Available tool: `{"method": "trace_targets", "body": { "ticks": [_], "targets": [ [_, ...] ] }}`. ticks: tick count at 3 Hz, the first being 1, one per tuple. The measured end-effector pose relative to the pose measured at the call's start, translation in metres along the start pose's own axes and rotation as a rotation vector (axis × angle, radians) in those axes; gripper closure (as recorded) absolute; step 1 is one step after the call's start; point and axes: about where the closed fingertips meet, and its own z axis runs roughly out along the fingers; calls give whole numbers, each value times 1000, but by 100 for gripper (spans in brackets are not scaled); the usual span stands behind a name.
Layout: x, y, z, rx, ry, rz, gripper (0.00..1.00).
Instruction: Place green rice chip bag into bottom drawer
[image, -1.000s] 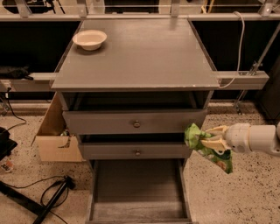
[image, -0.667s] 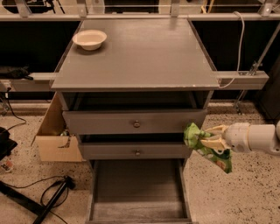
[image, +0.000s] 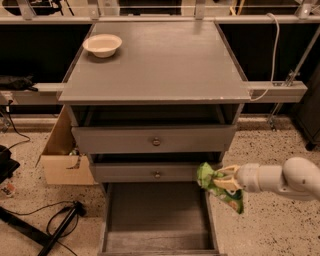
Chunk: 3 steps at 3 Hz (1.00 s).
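My gripper has the green rice chip bag. It will let go of the bag on the bottom drawer's grey bottom, toward the arm's side (image: 181, 210).
The green rice chip bag (image: 220, 189) hangs in my gripper (image: 223, 178), whose cream fingers are shut on it. The white arm comes in from the right edge. The bag is above the right wall of the bottom drawer (image: 158, 215), which is pulled out and shows a bare grey floor. The bag's upper end overlaps the right end of the middle drawer front.
Two knobbed drawers (image: 156, 141) sit above the open one. A cream bowl (image: 102, 45) stands at the far left of the grey cabinet top (image: 160, 65). A cardboard box (image: 62, 155) stands on the floor at left, with black cables and a stand (image: 60, 227) near it.
The gripper and bag have shifted slightly left, toward the open drawer. Nothing else has moved.
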Motion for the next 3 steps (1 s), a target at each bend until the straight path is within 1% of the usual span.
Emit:
{"method": "trace_targets", "body": {
  "ticks": [1, 2, 3],
  "targets": [
    [69, 15, 60, -62, -39, 62, 100],
    [94, 28, 82, -92, -54, 105, 100],
    [94, 30, 88, -97, -51, 94, 100]
  ]
}}
